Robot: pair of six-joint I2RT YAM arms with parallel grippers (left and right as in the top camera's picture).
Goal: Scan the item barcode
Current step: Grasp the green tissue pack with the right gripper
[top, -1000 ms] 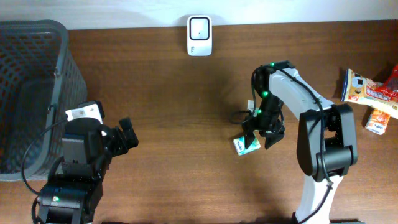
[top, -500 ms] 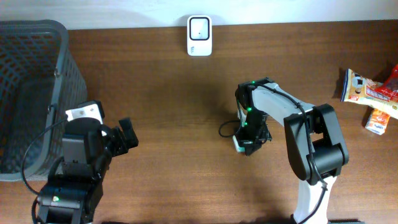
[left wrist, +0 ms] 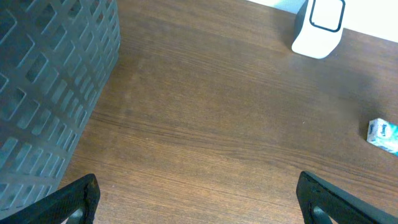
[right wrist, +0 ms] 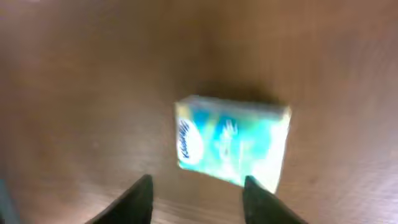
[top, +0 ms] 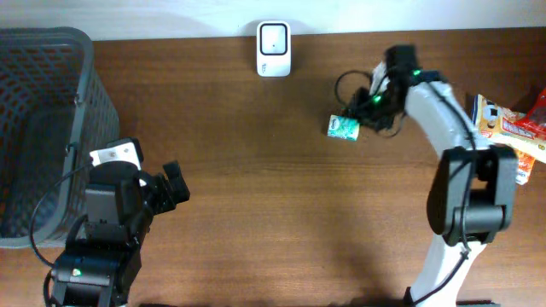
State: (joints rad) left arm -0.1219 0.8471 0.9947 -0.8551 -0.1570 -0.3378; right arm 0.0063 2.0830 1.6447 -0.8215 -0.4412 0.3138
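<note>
The tissue pack lies crosswise, wider than my half-closed right fingers, so I'll open them and pinch the pack's near edge (right wrist: 225, 174) before scanning.
The item is a small teal and white tissue pack (top: 343, 128) lying on the wooden table, right of the white scanner (top: 273, 38) at the far edge. My right gripper (top: 362, 117) hovers just right of the pack. In the blurred right wrist view the pack (right wrist: 233, 146) lies just beyond the two dark fingertips, and my right gripper (right wrist: 196, 186) stands open with only wood between them. My left gripper (top: 177, 188) sits at the near left, open and empty (left wrist: 199, 205). The left wrist view shows the scanner (left wrist: 320, 25) and the pack (left wrist: 384, 134) far off. No barcode is visible.
A dark mesh basket (top: 43, 128) fills the left side, also seen as the basket (left wrist: 50, 93) in the left wrist view. Snack packets (top: 503, 119) and a small orange carton (top: 516, 166) lie at the right edge.
The right arm swung from mid-table to the far side, carrying the pack up toward the scanner. Its jaws closed on the pack, then parted. The left arm stayed still.
</note>
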